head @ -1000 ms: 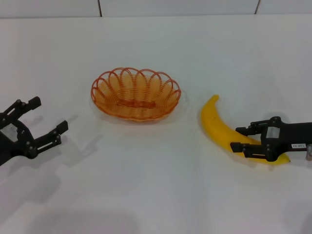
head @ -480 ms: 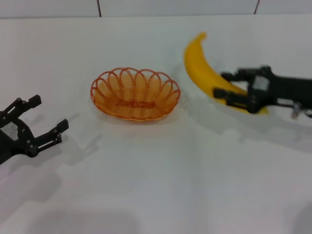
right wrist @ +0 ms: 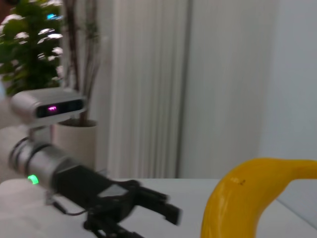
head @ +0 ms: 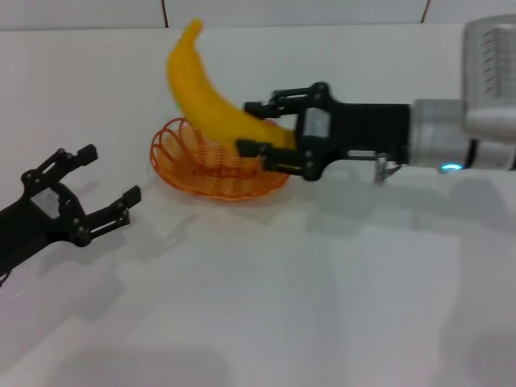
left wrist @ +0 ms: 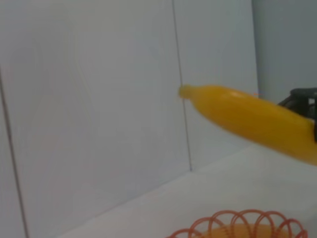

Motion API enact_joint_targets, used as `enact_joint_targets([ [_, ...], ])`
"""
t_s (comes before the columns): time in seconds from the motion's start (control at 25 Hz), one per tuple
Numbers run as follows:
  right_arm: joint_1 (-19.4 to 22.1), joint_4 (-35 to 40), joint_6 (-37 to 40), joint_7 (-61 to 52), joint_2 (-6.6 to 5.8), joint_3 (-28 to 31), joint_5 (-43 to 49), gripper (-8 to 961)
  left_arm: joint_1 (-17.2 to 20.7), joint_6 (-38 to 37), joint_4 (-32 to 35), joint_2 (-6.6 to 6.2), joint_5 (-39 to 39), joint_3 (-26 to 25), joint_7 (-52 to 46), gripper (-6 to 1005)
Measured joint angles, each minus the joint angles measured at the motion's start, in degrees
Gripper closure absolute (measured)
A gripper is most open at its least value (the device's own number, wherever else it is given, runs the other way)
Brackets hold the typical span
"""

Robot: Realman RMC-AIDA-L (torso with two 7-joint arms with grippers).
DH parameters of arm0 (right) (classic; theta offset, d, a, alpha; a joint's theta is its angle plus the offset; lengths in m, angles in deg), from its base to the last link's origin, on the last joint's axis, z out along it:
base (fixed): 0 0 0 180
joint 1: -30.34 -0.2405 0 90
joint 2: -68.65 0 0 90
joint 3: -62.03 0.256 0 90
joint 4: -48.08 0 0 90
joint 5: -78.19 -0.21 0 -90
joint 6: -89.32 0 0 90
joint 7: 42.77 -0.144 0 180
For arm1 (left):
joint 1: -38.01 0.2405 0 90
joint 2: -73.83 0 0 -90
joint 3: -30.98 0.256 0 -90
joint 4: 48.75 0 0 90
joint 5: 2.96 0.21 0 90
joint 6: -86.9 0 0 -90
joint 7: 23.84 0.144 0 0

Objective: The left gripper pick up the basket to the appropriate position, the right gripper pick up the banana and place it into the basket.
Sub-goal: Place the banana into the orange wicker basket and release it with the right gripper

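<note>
I will set the yellow banana down lengthwise across the middle of the orange wire basket (head: 230, 151) using my right gripper.
My right gripper (head: 260, 127) is shut on the yellow banana (head: 208, 95) and holds it in the air above the orange wire basket (head: 193, 161), one end pointing up and back. The basket rests on the white table, partly hidden by the banana and gripper. The banana also shows in the left wrist view (left wrist: 247, 119) above the basket's rim (left wrist: 237, 223), and in the right wrist view (right wrist: 247, 198). My left gripper (head: 101, 181) is open and empty, low at the left, apart from the basket; it also shows in the right wrist view (right wrist: 148, 210).
The white table (head: 322, 306) spreads around the basket, with a white panelled wall (head: 290, 12) behind it. A potted plant (right wrist: 59, 44) and a curtain stand beyond the left arm in the right wrist view.
My right gripper has lifted the banana off the table and carried it left to above the basket. My left gripper has moved slightly toward the basket.
</note>
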Motion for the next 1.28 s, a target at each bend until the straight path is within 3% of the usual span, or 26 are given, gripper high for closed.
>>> enact_joint_targets([
  [0.12, -0.76, -1.27, -4.66, 3.31, 0.12, -6.08, -5.39, 480, -1.35, 0.00, -1.40, 0.03, 0.15, 0.12, 0.50, 98],
  [0.16, -0.82, -1.52, -8.48, 4.67, 0.16, -10.60, -8.63, 480, -2.19, 0.00, -2.34, 0.03, 0.47, 0.49, 0.55, 98],
  [0.2, -0.82, -1.52, -8.48, 4.67, 0.16, -10.60, -8.63, 480, -2.19, 0.00, -2.34, 0.03, 0.47, 0.49, 0.55, 98],
  [0.48, -1.40, -1.01, -20.20, 4.68, 0.19, -26.15, -18.01, 479, -2.45, -1.93, -2.82, -0.39, 3.61, 1.25, -4.78, 99],
  [0.84, -1.59, 3.05, -28.88, -2.26, 0.19, -33.62, -18.86, 478, -2.82, -1.89, -2.60, -0.50, 5.12, 1.26, -6.38, 106],
  [1.12, 0.23, 6.16, -30.10, -4.51, 0.22, -34.22, -18.95, 481, -2.49, -1.89, -2.61, -0.58, 5.14, 1.26, -6.47, 107],
  [1.28, 0.64, 7.36, -28.56, -6.29, -0.11, -34.38, -18.93, 431, -2.07, -1.88, -2.60, -0.59, 5.14, 1.06, -6.30, 107],
])
